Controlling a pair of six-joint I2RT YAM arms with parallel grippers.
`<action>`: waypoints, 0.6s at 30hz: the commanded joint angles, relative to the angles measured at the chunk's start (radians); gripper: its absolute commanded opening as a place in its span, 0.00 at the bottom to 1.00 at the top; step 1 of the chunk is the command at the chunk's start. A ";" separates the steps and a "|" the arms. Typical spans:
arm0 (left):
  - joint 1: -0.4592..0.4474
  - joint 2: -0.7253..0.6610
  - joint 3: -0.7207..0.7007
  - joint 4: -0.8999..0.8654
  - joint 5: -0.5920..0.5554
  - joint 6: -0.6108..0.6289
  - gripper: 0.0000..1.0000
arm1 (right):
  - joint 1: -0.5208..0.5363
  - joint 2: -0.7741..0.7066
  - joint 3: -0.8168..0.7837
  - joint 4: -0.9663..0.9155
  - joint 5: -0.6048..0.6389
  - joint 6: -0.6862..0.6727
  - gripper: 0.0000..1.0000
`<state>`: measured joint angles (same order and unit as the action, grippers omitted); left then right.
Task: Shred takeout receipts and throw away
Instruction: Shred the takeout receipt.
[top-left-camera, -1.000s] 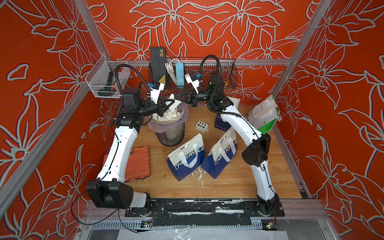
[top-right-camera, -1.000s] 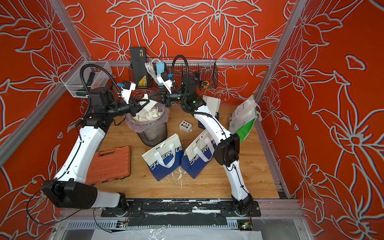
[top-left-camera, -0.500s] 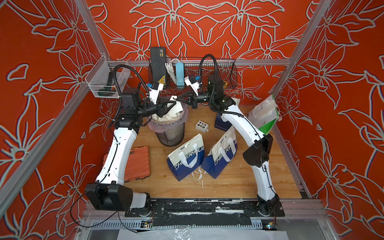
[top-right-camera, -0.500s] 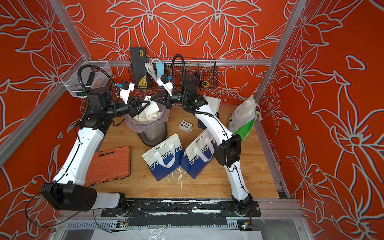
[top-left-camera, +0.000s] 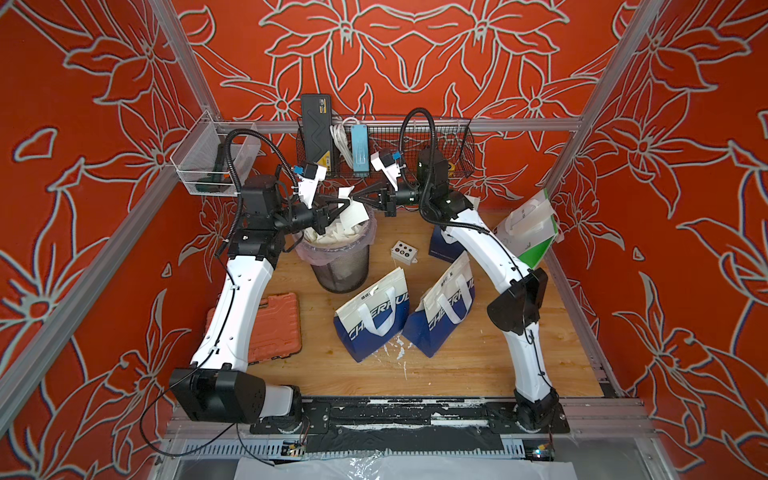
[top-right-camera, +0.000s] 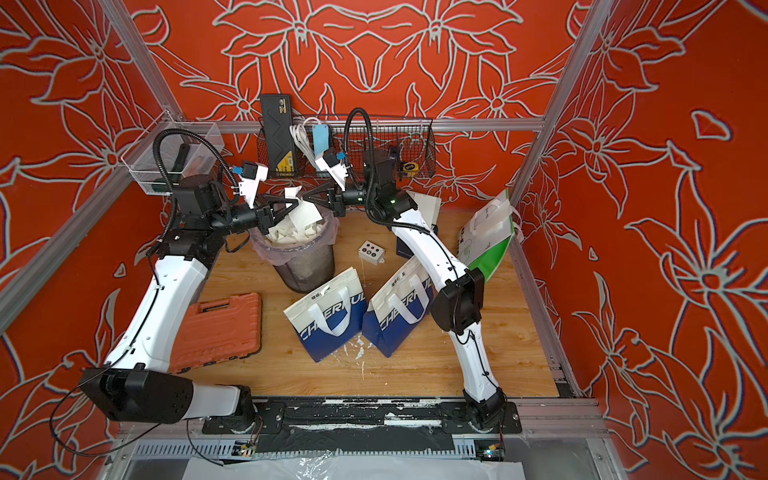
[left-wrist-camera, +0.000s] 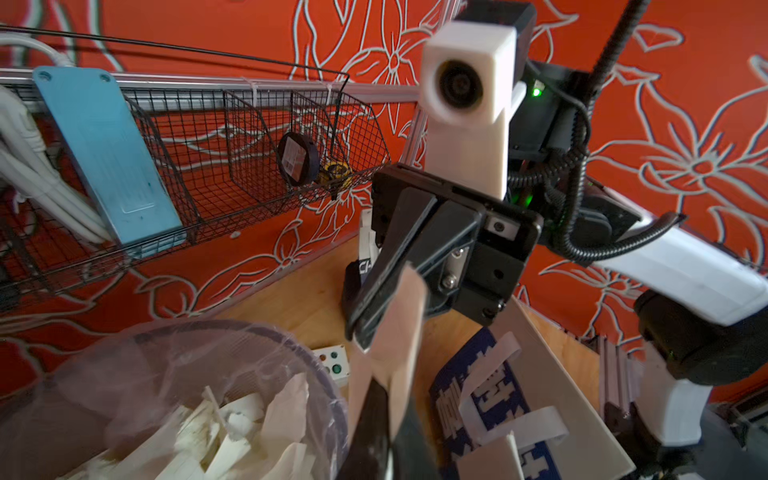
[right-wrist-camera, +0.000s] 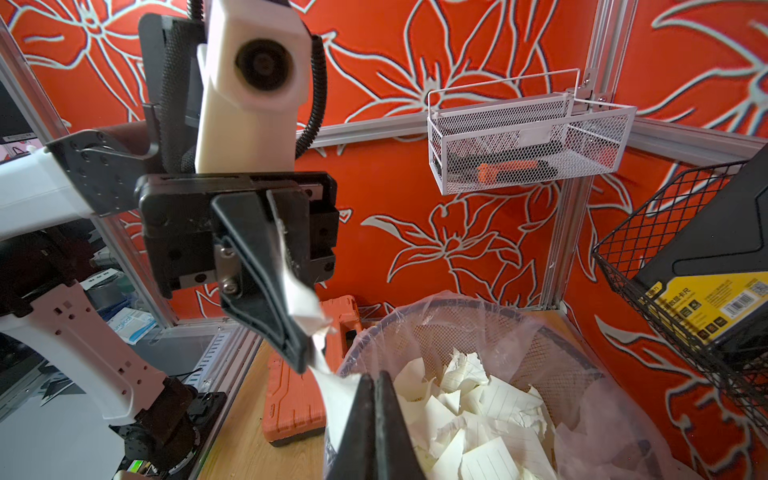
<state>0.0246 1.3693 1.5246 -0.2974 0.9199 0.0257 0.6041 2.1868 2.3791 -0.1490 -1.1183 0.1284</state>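
My right gripper will open and pinch closer to those tips (right-wrist-camera: 318, 353) before tearing, because a piece of receipt stretches from my left gripper's fingers to my right gripper.
A white takeout receipt (top-left-camera: 354, 215) hangs over the black mesh trash bin (top-left-camera: 341, 272), pinched from both sides. My left gripper (top-left-camera: 345, 204) is shut on one edge of it, my right gripper (top-left-camera: 360, 198) on the other, tips almost touching. In the left wrist view the receipt (left-wrist-camera: 399, 324) folds round my left gripper (left-wrist-camera: 382, 388), with the right gripper (left-wrist-camera: 360, 337) biting it from above. In the right wrist view the receipt (right-wrist-camera: 337, 392) runs from the left gripper (right-wrist-camera: 302, 362) to my right gripper (right-wrist-camera: 375, 380). Torn lined pieces (right-wrist-camera: 482, 419) fill the bin (right-wrist-camera: 503, 328).
Two blue-and-white CHERRUL bags (top-left-camera: 374, 320) (top-left-camera: 448, 305) stand in front of the bin. An orange tool case (top-left-camera: 276, 324) lies at the left, a small button box (top-left-camera: 404, 252) and a white-green bag (top-left-camera: 528, 228) at the right. A black wire basket (top-left-camera: 436, 141) hangs on the back wall.
The left gripper has risen a little and the right one has sunk a little above the bin with the receipt between them. The left one has stayed shut on the paper.
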 joint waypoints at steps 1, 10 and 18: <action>-0.004 -0.003 0.020 0.030 -0.016 -0.007 0.00 | -0.003 -0.058 -0.023 0.040 -0.034 0.004 0.00; -0.003 -0.008 0.023 0.049 0.027 -0.025 0.00 | -0.007 -0.058 -0.045 0.029 -0.122 -0.011 0.18; -0.004 -0.001 0.018 0.084 0.083 -0.054 0.00 | -0.004 -0.030 -0.026 0.063 -0.135 0.022 0.32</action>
<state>0.0246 1.3697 1.5246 -0.2558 0.9573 -0.0124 0.5949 2.1700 2.3425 -0.1272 -1.2186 0.1429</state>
